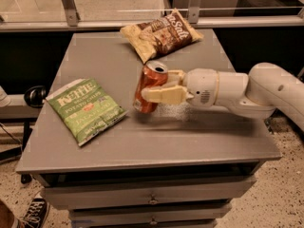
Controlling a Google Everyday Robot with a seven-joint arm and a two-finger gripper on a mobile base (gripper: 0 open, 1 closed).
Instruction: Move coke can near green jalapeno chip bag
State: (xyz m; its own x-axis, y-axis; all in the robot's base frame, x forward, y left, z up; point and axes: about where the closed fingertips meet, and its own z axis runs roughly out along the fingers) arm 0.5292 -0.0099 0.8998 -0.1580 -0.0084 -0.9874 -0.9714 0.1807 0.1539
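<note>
My gripper is to release the coke can, held tilted just above the table, upright on the table (pixel 137 123), beside the green jalapeno chip bag's nearest corner.
The coke can (pixel 148 84), red-orange with a silver top, is held tilted just above the grey table (pixel 199 137), near its middle. My gripper (pixel 159 88) reaches in from the right and is shut on the can, its cream fingers (pixel 166 95) on either side. The green jalapeno chip bag (pixel 85 109), with white "Kettle" lettering, lies flat at the table's left front, a short gap left of the can.
A yellowish-tan and brown chip bag (pixel 159 33) lies at the table's back, behind the can. My white arm (pixel 247 91) spans the right side of the table. Drawers (pixel 152 198) sit below the front edge. A shoe (pixel 33 213) is on the floor, lower left.
</note>
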